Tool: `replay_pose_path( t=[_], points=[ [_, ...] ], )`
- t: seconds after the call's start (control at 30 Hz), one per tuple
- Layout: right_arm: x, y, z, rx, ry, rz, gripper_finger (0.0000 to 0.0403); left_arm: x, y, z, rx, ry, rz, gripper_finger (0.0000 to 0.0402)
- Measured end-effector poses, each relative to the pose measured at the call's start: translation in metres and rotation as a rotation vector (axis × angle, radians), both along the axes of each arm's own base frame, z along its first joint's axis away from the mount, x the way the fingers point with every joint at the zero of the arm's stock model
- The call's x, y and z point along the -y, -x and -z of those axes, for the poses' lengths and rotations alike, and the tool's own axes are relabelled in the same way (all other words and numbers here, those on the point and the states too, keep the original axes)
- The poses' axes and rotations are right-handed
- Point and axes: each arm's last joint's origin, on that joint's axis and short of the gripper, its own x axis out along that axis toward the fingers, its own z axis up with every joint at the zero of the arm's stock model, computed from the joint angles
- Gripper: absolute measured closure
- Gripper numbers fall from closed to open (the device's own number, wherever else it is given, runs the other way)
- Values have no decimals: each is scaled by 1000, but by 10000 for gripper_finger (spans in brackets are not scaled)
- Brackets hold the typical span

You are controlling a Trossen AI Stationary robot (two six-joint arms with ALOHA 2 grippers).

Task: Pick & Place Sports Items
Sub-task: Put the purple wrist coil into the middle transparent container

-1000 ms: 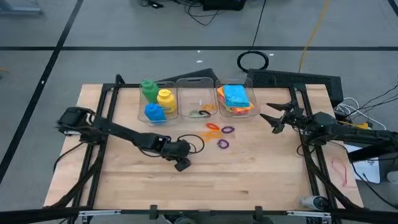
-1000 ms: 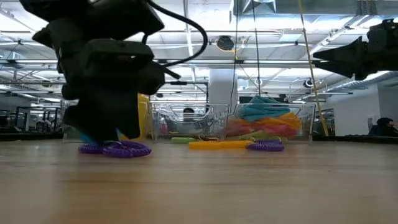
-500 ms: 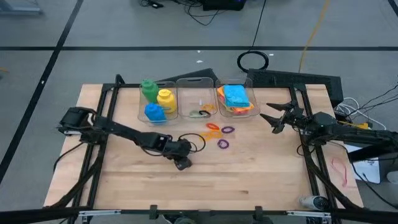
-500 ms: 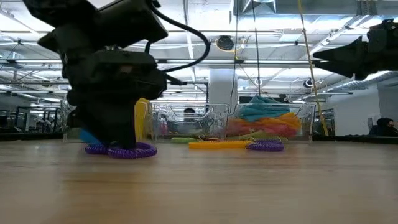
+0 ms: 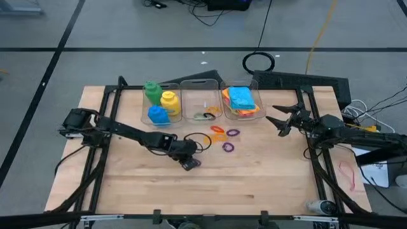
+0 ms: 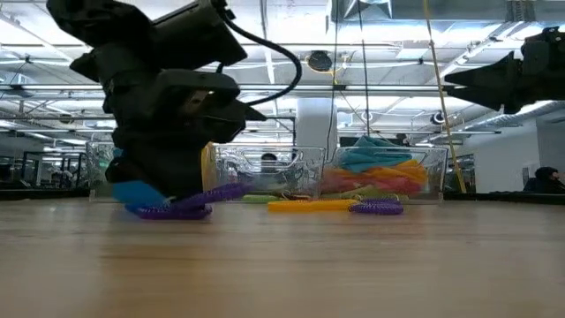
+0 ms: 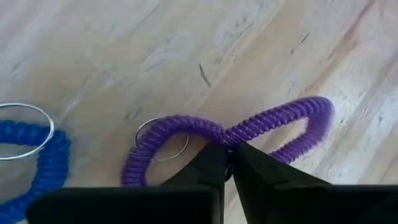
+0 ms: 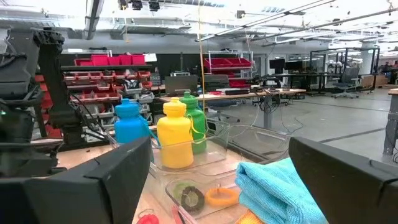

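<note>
My left gripper has the purple coiled ring, which is still on the wooden table. It will let go of the ring in the middle clear bin (image 5: 203, 109), just behind the black ring.
A purple coiled ring (image 7: 180, 127) lies on the wooden table left of centre, with my left gripper (image 5: 189, 163) shut on it. In the low view one of the purple rings (image 6: 225, 191) stands up off the wood while the other rests on it. Orange and purple rings (image 5: 224, 135) lie loose farther right. Green, yellow and blue bottles (image 5: 160, 103) stand in the left clear bin, and folded cloths (image 5: 241, 98) fill the right bin. My right gripper (image 5: 278, 124) hangs open above the table's right side, touching nothing. My left gripper pinches one purple ring by its end (image 7: 231, 133) between its two fingers, with a second purple ring lying right beside it. The fingers come slanting down from the table's left. A second purple ring lies on the table, the held one tilts upward.
A blue coiled ring (image 7: 34, 163) with a metal loop lies close beside the purple ones. Three clear bins (image 5: 202, 84) stand in a row at the table's far side; the middle one holds a few rings. Bare wood stretches along the near half.
My left gripper has shut on the purple ring. The ring, which lay flat as a round loop, is now squeezed together at one end, and the end toward the table's right has tipped up off the wood.
</note>
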Motion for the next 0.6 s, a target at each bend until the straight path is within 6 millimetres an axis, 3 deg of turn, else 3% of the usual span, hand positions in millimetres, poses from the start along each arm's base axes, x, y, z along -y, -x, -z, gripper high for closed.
replay_pose_path(
  t=[0.2, 0.6],
  points=[
    [0, 0, 0, 0, 0, 0, 112, -2, -1, -12, 62, 0, -5, 397],
    [0, 0, 0, 0, 0, 0, 112, 0, 17, -86, 378, -251, -32, 395]
  ],
)
